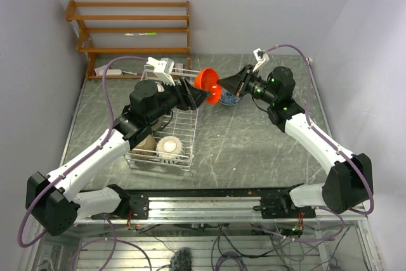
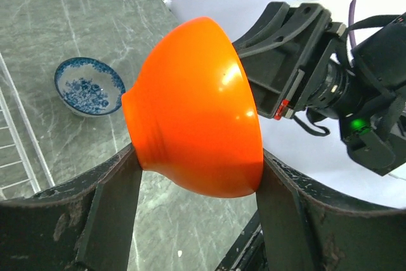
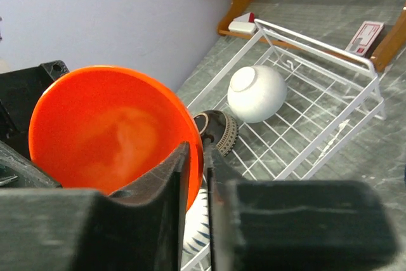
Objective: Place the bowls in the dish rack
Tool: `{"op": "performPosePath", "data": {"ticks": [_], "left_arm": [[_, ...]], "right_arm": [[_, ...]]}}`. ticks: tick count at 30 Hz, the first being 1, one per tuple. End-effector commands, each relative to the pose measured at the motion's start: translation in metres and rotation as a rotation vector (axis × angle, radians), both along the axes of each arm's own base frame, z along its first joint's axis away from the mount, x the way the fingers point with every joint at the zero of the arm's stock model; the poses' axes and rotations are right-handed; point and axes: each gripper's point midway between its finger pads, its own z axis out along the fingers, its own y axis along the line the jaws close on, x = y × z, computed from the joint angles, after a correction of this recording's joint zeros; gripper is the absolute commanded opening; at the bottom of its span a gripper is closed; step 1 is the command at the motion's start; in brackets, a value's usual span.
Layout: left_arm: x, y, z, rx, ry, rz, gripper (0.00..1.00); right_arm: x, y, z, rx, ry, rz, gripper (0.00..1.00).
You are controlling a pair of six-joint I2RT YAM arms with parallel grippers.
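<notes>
Next, my left gripper releases the orange-red bowl in the dish rack (image 1: 176,125), just behind the cream-white ribbed bowl. The orange-red bowl hangs above the counter just to the right of the rack now.
An orange-red bowl (image 1: 208,84) hangs in the air on its side, above the counter just to the right of the dish rack (image 1: 160,164). My left gripper (image 1: 209,95) holds its body, and both fingers (image 2: 108,207) touch the bowl (image 2: 196,112). From the other side, my right gripper (image 1: 222,85) pinches the rim of the bowl (image 3: 108,131), its jaws nearly together (image 3: 198,152). A cream-white ribbed bowl (image 1: 170,147) and a brown bowl (image 1: 146,145) lie in the rack. A white bowl with blue pattern (image 2: 89,85) sits on the table beside the rack.
A brown wooden slatted shelf (image 1: 133,30) stands against the back wall, with a small white object (image 1: 114,73) at its foot. A card (image 3: 365,35) lies near the shelf leg. The rack's far half (image 3: 330,103) holds only the white bowl (image 3: 257,93) and a dark patterned bowl (image 3: 221,130).
</notes>
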Motion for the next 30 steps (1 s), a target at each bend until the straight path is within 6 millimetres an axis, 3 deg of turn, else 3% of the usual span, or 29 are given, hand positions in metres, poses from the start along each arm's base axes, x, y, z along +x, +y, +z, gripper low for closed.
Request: {"op": "performPosePath", "data": {"ticks": [1,7,11,16,19,23,30], "left_arm": [[0.003,0.005,0.031,0.012,-0.107,0.032,0.38],[0.011,0.025,0.029,0.145,-0.131,0.114,0.33],[0.018,0.050,0.022,0.264,-0.126,0.216,0.32],[0.033,0.089,-0.001,0.481,-0.073,0.391,0.32],[0.041,0.102,-0.021,0.603,-0.020,0.443,0.32],[0.054,0.103,-0.054,0.748,0.050,0.451,0.31],[0.085,0.091,-0.092,0.903,0.059,0.435,0.30]], "right_arm": [[-0.004,-0.001,0.027,0.015,-0.061,0.002,0.29],[-0.002,-0.011,0.034,-0.016,-0.081,-0.060,0.57],[-0.002,-0.024,0.039,-0.031,-0.095,-0.110,0.65],[-0.002,-0.036,0.033,-0.081,-0.079,-0.155,0.66],[-0.004,-0.043,0.024,-0.111,-0.063,-0.174,0.66],[-0.008,-0.054,0.014,-0.166,-0.056,-0.201,0.67],[-0.013,-0.067,0.003,-0.217,-0.030,-0.218,0.67]]}}
